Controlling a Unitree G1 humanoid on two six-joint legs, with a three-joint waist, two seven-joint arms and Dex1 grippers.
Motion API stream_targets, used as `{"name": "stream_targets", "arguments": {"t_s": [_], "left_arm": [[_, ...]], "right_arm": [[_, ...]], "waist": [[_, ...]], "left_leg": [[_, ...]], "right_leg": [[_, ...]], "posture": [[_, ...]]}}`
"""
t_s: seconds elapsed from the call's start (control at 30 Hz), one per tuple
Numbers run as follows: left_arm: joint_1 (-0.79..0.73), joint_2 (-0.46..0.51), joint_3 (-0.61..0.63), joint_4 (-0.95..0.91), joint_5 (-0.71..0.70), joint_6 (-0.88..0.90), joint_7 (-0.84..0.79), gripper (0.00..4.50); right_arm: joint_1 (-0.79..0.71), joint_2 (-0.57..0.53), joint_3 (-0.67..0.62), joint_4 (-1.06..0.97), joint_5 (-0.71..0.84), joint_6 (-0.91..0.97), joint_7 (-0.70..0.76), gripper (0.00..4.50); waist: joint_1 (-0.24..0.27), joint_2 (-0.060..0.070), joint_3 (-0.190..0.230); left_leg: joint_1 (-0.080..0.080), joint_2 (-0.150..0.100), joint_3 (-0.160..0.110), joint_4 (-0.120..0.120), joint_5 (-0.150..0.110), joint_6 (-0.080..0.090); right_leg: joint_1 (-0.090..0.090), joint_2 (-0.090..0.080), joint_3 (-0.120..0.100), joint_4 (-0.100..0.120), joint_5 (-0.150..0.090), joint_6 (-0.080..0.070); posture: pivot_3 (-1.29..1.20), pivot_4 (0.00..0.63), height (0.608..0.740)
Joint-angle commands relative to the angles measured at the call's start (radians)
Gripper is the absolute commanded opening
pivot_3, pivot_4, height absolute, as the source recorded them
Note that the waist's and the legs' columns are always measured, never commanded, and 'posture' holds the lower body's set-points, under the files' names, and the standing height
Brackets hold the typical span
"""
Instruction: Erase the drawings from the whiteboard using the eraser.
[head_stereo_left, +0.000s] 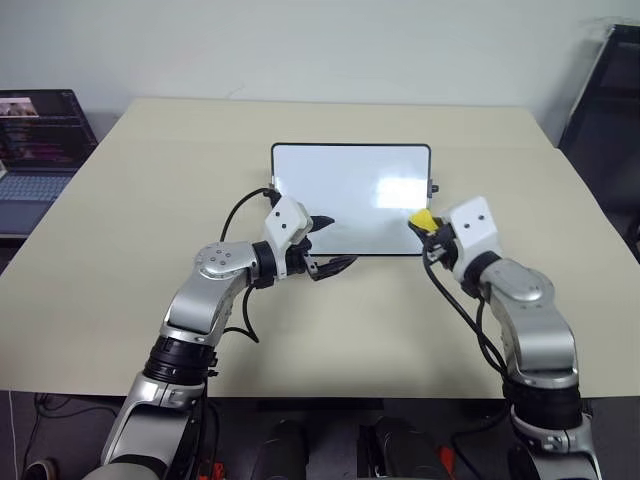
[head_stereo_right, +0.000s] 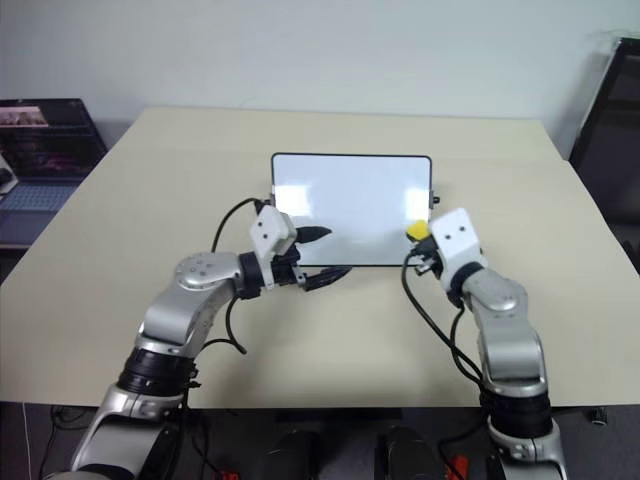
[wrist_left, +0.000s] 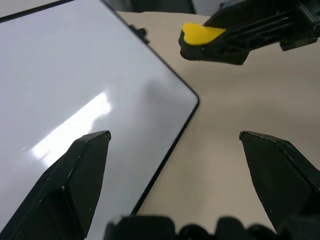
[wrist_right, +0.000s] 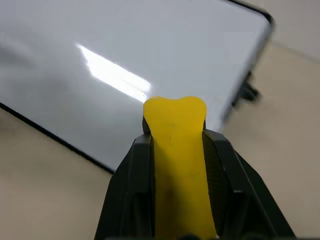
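The robot's right gripper will release the yellow eraser on the beige table (head_stereo_left: 471, 264) next to the near corner of the whiteboard, past the glare.
The whiteboard (head_stereo_left: 350, 200) stands propped up at a tilt on the middle of the beige table, its black frame running all round. Its surface is plain white with a glare patch; there are no drawings on it. My right gripper (head_stereo_left: 428, 228) is shut on the yellow eraser (wrist_right: 175, 145), held just over the board's near right corner. The eraser's yellow tip (head_stereo_left: 422, 219) pokes out past the fingers. My left gripper (head_stereo_left: 338, 243) is open at the board's near edge, one finger over the white surface and the other over the table, holding nothing.
A laptop (head_stereo_left: 35, 150) with a lit screen sits on a lower surface beyond the table's left edge. A dark frame (head_stereo_left: 605, 100) stands past the far right corner. Black cables (head_stereo_left: 235, 215) loop from both wrists over the table.
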Motion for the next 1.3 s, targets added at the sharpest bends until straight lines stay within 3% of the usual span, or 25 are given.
{"name": "stream_targets", "arguments": {"t_s": [0.03, 0.17, 0.53, 0.9, 1.23, 1.3], "left_arm": [[-0.029, 0.016, -0.060, 0.027, -0.009, -0.090, -0.151, 4.50], [-0.055, -0.012, -0.104, 0.095, 0.007, -0.159, -0.219, 4.50], [-0.208, -0.137, -0.140, 0.345, 0.057, -0.305, -0.274, 4.50], [-0.212, -0.168, -0.146, 0.363, 0.085, -0.340, -0.288, 4.50], [-0.191, -0.171, -0.123, 0.351, 0.089, -0.320, -0.238, 4.50], [-0.187, -0.172, -0.113, 0.350, 0.088, -0.313, -0.216, 4.50]], "right_arm": [[0.073, 0.013, -0.051, -0.108, -0.004, 0.075, -0.076, 0.98], [0.117, 0.026, -0.062, -0.093, 0.018, 0.073, -0.125, 0.98], [0.052, 0.072, -0.140, 0.144, 0.112, -0.003, -0.237, 0.98], [-0.004, 0.073, -0.182, 0.245, 0.197, -0.048, -0.284, 0.98], [0.003, 0.054, -0.157, 0.237, 0.242, -0.074, -0.287, 4.30], [0.005, 0.050, -0.153, 0.227, 0.247, -0.089, -0.287, 4.45]], "waist": [[-0.002, 0.000, 0.000], [-0.008, 0.000, 0.000], [-0.006, 0.000, 0.000], [-0.006, 0.000, 0.000], [-0.006, 0.000, 0.000], [-0.006, 0.000, 0.000]], "left_leg": [[0.000, 0.000, 0.000, 0.000, 0.000, 0.000], [0.001, 0.000, 0.003, 0.000, 0.000, 0.000], [0.000, -0.001, 0.003, 0.000, 0.000, 0.001], [0.000, 0.000, 0.002, 0.000, 0.000, 0.001], [0.000, 0.000, 0.002, 0.000, 0.000, 0.001], [0.000, 0.000, 0.002, 0.000, 0.000, 0.001]], "right_leg": [[0.000, 0.000, 0.000, 0.000, 0.000, 0.000], [0.000, 0.000, 0.001, 0.000, -0.002, 0.004], [0.000, 0.005, 0.002, -0.001, -0.002, 0.004], [0.000, 0.005, 0.003, -0.001, -0.002, 0.004], [0.000, 0.005, 0.003, 0.000, -0.002, 0.004], [0.000, 0.005, 0.003, 0.000, -0.002, 0.004]], "posture": [[0.00, 0.150, 0.740], [0.00, 0.150, 0.740], [0.00, 0.150, 0.740], [0.00, 0.150, 0.740], [0.00, 0.150, 0.740], [0.00, 0.150, 0.740]]}}
